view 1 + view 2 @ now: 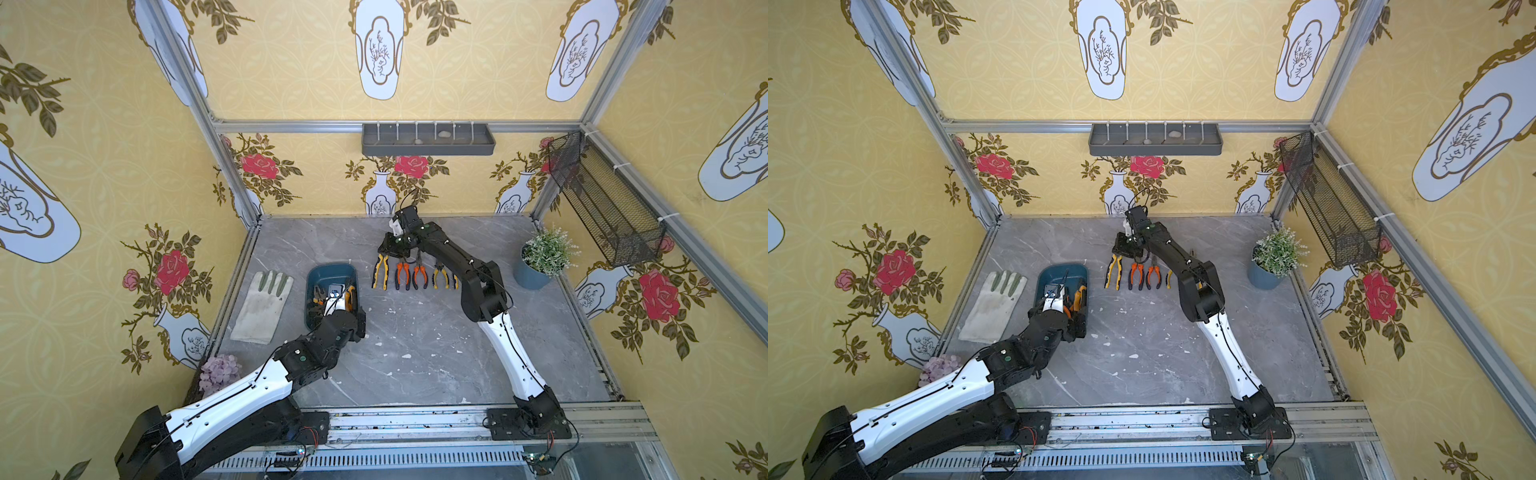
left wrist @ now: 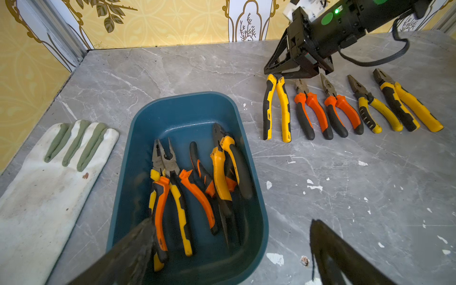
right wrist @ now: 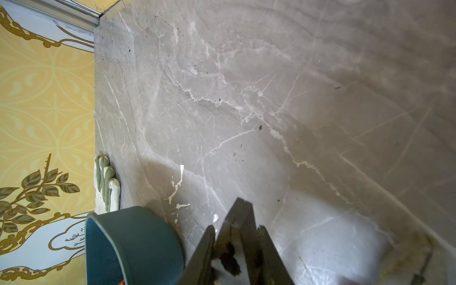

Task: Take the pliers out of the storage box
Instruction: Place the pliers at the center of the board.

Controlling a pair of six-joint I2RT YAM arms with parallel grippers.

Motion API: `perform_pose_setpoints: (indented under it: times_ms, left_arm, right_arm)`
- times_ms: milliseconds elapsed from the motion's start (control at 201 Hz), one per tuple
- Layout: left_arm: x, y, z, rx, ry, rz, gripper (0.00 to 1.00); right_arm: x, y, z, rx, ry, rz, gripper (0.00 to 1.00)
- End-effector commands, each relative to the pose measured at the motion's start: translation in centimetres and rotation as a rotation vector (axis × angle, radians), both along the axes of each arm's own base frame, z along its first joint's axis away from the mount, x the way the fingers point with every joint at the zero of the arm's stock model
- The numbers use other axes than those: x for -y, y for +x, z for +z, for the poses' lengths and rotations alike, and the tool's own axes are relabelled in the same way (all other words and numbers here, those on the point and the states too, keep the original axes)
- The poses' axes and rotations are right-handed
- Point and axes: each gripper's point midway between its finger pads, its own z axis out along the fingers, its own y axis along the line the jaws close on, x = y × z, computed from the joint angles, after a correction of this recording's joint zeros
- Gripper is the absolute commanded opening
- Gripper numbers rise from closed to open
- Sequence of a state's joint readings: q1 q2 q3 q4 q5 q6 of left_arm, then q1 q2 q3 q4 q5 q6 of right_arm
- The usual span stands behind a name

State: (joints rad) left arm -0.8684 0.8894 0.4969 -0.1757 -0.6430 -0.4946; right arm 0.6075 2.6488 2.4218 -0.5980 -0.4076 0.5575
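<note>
Next, I close my left gripper between the handle ends of the yellow pliers (image 1: 377,286) (image 2: 273,138) that lie in the row nearest the teal storage box.
The teal storage box (image 1: 332,270) (image 1: 1063,270) (image 2: 182,96) sits left of centre on the table, and several yellow and orange pliers (image 2: 172,187) lie crossed inside it. My left gripper (image 2: 230,222) hangs open above the box's near end with nothing between its fingers; in both top views its wrist covers it. To the right, several pliers (image 1: 402,274) (image 2: 343,113) lie in a row on the table. My right gripper (image 1: 388,249) (image 1: 1123,249) (image 3: 236,227) is at the metal head of the leftmost yellow pliers (image 1: 380,272) (image 2: 276,108). Its fingers are closed on either side of the head, gripping it.
A white and green work glove (image 1: 262,307) (image 2: 49,185) lies left of the box. A potted plant (image 1: 540,262) stands at the right edge and a purple flower (image 1: 220,372) at the near left corner. A grey tray (image 1: 428,139) and a mesh basket (image 1: 602,199) hang on the walls.
</note>
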Motion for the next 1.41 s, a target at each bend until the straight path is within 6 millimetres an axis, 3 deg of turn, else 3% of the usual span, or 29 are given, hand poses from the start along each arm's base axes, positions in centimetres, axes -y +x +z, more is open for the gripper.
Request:
perform_pose_setpoints:
  times_ms: [0,204,687,787,911,1036,1080,1125,1190,1230,1409]
  left_arm:
    - [0.3,0.1,0.0,0.008,-0.014,-0.01,0.99]
    - [0.2,0.1,-0.2,0.003,-0.02,-0.007,0.99]
    - [0.1,0.0,-0.4,-0.001,-0.022,-0.006,0.99]
    - [0.3,0.2,-0.6,-0.02,-0.022,-0.009,0.99]
    - [1.5,1.0,-0.7,-0.082,-0.033,-0.043,0.99]
    - [3.9,2.7,0.8,-0.152,-0.064,-0.104,0.99]
    - [4.8,3.4,1.2,-0.186,-0.09,-0.128,0.93]
    - [5.8,4.2,1.8,-0.221,-0.127,-0.15,0.8]
    - [7.0,5.5,2.0,-0.267,-0.173,-0.162,0.25]
    - [7.2,6.5,2.2,-0.289,-0.187,-0.138,0.0]
    - [7.8,10.3,-0.4,-0.39,-0.201,-0.072,0.0]
  right_arm:
    - [0.2,0.4,-0.6,0.011,-0.006,-0.005,0.29]
    - [0.8,0.7,-1.0,0.005,-0.018,-0.021,0.35]
    - [1.0,0.7,-1.1,-0.004,-0.021,-0.03,0.35]
    - [1.1,0.5,0.9,0.042,-0.032,-0.038,0.34]
    - [1.7,0.0,6.1,0.143,-0.039,-0.053,0.34]
    - [3.1,-2.0,10.2,0.194,-0.052,-0.069,0.32]
    - [3.7,-3.0,10.5,0.187,-0.057,-0.07,0.24]
    - [4.2,-4.0,10.7,0.179,-0.062,-0.07,0.12]
    - [4.7,-5.3,10.4,0.165,-0.076,-0.071,0.03]
    - [5.1,-5.7,10.0,0.159,-0.087,-0.077,0.01]
    - [4.4,-7.5,7.2,0.108,-0.095,-0.056,0.01]
